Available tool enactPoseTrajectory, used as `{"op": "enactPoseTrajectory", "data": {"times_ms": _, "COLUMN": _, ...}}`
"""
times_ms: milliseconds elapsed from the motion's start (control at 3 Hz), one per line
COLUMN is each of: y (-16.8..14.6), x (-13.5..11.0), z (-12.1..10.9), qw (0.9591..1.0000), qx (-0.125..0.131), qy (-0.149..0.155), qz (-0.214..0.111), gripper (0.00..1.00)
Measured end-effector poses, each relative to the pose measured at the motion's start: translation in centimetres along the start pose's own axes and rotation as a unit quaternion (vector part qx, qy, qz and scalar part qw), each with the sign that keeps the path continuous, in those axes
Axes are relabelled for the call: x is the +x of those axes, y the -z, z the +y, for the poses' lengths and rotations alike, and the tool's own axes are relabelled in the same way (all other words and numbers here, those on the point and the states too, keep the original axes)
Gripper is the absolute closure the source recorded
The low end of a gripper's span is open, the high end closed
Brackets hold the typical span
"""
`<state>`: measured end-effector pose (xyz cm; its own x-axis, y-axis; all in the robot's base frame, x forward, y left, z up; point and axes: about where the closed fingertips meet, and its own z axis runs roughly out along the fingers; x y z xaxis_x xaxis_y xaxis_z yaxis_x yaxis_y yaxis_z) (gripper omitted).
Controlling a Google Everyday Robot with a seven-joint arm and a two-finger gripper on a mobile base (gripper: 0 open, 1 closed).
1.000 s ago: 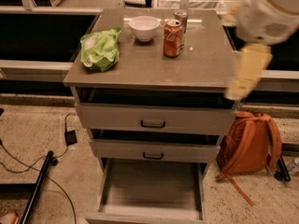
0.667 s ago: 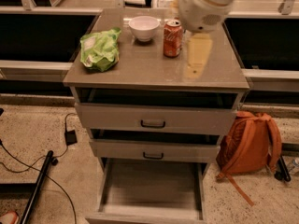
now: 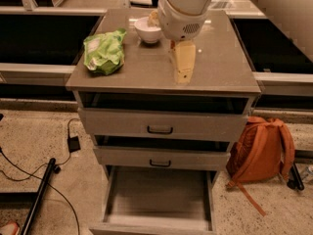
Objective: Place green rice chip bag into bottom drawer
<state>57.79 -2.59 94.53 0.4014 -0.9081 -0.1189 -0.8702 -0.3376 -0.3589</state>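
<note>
My gripper should go to the green rice chip bag next. Then it should close on the bag's side (image 3: 113,49) nearest the white bowl.
The green rice chip bag (image 3: 104,50) lies on the left part of the grey cabinet top (image 3: 220,67). The bottom drawer (image 3: 157,199) is pulled open and its grey floor is bare. My gripper (image 3: 184,65) hangs over the middle of the cabinet top, its cream-coloured fingers pointing down, to the right of the bag and apart from it. It holds nothing that I can see. The arm's white body (image 3: 183,9) hides the spot behind it.
A white bowl (image 3: 147,29) stands at the back of the top, partly behind the arm. The two upper drawers (image 3: 160,126) are slightly open. An orange backpack (image 3: 261,148) leans at the cabinet's right. Black cables (image 3: 49,168) lie on the floor at the left.
My arm has swung from the right side of the cabinet leftward to over its middle. It now covers the red can that stood beside the bowl. The bag has not moved.
</note>
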Motion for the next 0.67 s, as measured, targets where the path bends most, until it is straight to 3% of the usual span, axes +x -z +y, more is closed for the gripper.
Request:
{"op": "enactPoseTrajectory", "data": {"times_ms": 333, "y": 0.1, "x": 0.0, "z": 0.0, "qw": 1.0000, "qx": 0.001, "qy": -0.001, "qz": 0.000, "gripper": 0.00}}
{"op": "enactPoseTrajectory", "data": {"times_ms": 667, "y": -3.6, "x": -1.0, "z": -6.9, "qw": 0.9979, "qx": 0.025, "qy": 0.058, "qz": -0.008, "gripper": 0.02}}
